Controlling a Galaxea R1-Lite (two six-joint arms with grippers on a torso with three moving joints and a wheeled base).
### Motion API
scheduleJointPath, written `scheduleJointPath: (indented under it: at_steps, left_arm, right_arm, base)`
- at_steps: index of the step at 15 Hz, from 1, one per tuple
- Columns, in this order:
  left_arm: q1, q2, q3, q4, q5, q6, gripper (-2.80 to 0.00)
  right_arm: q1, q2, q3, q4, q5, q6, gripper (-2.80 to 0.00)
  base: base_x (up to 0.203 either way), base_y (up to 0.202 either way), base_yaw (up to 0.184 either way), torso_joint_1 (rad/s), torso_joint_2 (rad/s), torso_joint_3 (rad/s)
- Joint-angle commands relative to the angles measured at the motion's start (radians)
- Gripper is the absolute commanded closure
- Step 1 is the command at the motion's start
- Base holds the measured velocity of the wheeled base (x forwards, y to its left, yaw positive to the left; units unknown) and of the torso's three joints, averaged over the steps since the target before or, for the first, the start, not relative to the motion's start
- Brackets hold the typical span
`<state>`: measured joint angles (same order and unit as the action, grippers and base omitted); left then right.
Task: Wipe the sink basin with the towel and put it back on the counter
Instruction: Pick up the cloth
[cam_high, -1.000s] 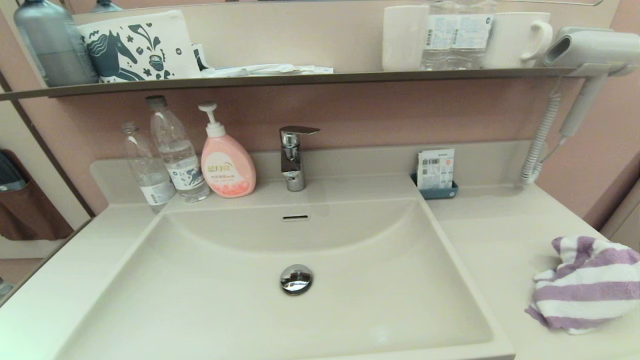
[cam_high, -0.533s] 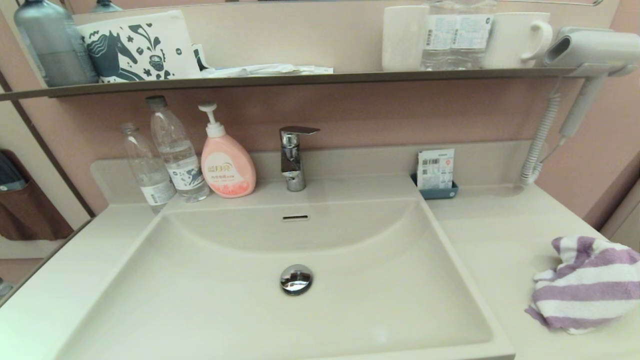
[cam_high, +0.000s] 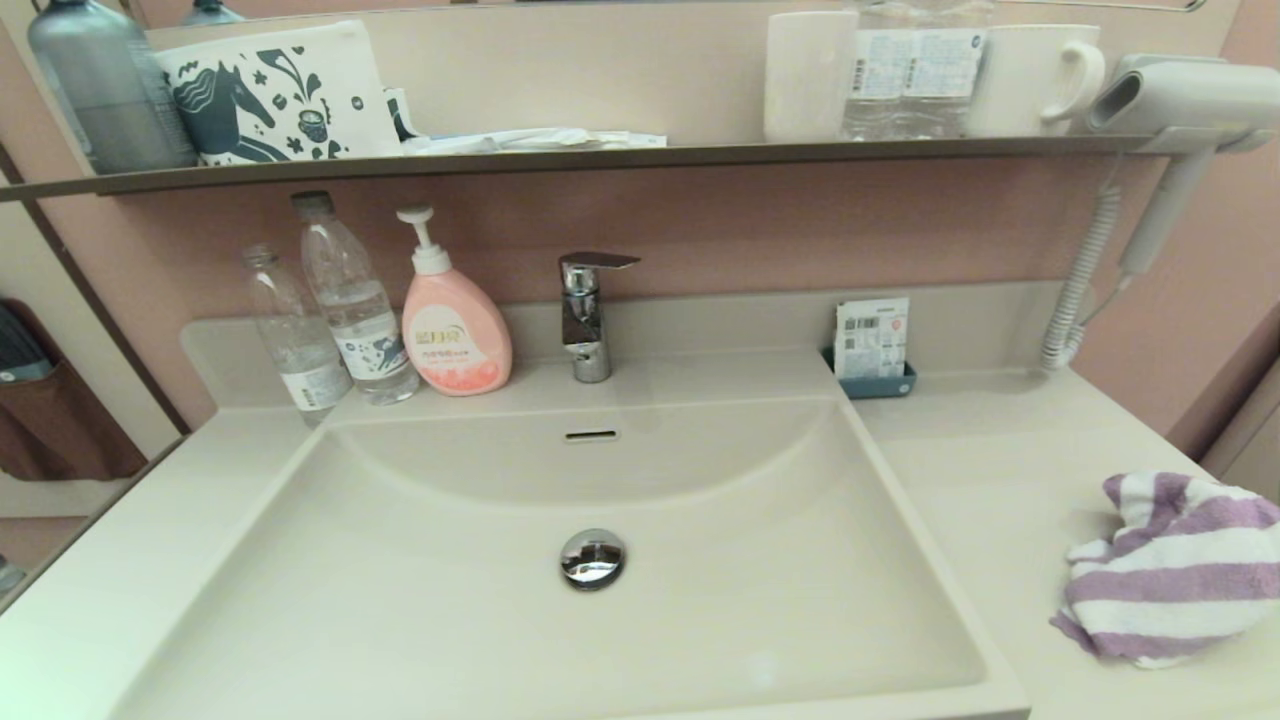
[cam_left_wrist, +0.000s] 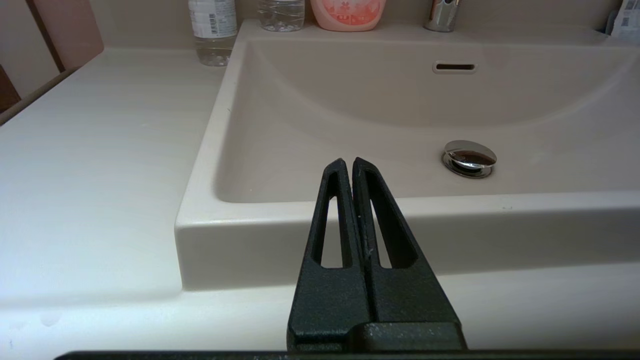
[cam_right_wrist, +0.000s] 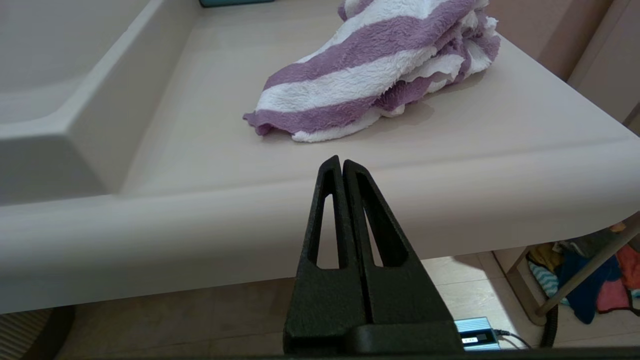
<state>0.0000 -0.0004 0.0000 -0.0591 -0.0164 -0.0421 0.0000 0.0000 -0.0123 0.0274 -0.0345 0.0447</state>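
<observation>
My right gripper is to go to the purple and white striped towel next and grab the towel's crumpled middle (cam_high: 1168, 539) (cam_right_wrist: 399, 13).
The cream-white sink basin (cam_high: 420, 600) fills the middle of the head view, with its chrome drain plug (cam_high: 592, 557) and overflow slot (cam_high: 591, 435). The purple and white striped towel (cam_high: 1170, 570) lies crumpled on the counter (cam_high: 1000, 480) at the right. Neither arm shows in the head view. My right gripper (cam_right_wrist: 342, 161) is shut and empty, held in front of the counter's front edge, short of the towel (cam_right_wrist: 370, 75). My left gripper (cam_left_wrist: 348, 162) is shut and empty, in front of the basin's front rim (cam_left_wrist: 450, 205).
Two water bottles (cam_high: 345, 300), a pink soap pump (cam_high: 453, 335) and a chrome faucet (cam_high: 587, 315) line the back edge. A small blue tray with a packet (cam_high: 872, 350) sits at the back right. A hair dryer (cam_high: 1180, 100) hangs by the dark wall shelf (cam_high: 600, 158).
</observation>
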Motion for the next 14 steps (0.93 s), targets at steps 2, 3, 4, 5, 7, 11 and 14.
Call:
scheduleJointPath:
  at_steps: [2,3,4,5,7,11,14]
  left_arm:
    - [0.0,0.002,0.0,-0.001,0.0,0.001,0.0]
    - [0.0,0.002,0.0,-0.001,0.0,0.0,0.0]
    - [0.0,0.002,0.0,-0.001,0.0,0.001,0.0]
    - [0.0,0.002,0.0,-0.001,0.0,0.001,0.0]
    - [0.0,0.002,0.0,-0.001,0.0,-0.001,0.0]
    - [0.0,0.002,0.0,-0.001,0.0,-0.001,0.0]
    - [0.0,0.002,0.0,-0.001,0.0,-0.001,0.0]
  right_arm:
    - [0.0,0.002,-0.015,0.006,-0.002,-0.008,0.0]
    - [0.0,0.015,-0.044,0.01,-0.003,-0.012,0.0]
    - [0.0,0.048,-0.074,0.015,-0.005,-0.012,0.0]
    - [0.0,0.099,-0.117,0.017,-0.006,-0.009,0.0]
    - [0.001,0.214,-0.185,0.015,-0.018,-0.005,0.0]
    - [0.0,0.561,-0.32,0.016,-0.082,0.083,0.0]
    - [-0.027,0.862,-0.432,0.021,-0.13,0.14,0.0]
  base:
    - [0.0,0.0,0.0,0.0,0.0,0.0]
    - [0.0,0.0,0.0,0.0,0.0,0.0]
    - [0.0,0.0,0.0,0.0,0.0,0.0]
    - [0.0,0.0,0.0,0.0,0.0,0.0]
    - [0.0,0.0,0.0,0.0,0.0,0.0]
    - [0.0,0.0,0.0,0.0,0.0,0.0]
    - [0.0,0.0,0.0,0.0,0.0,0.0]
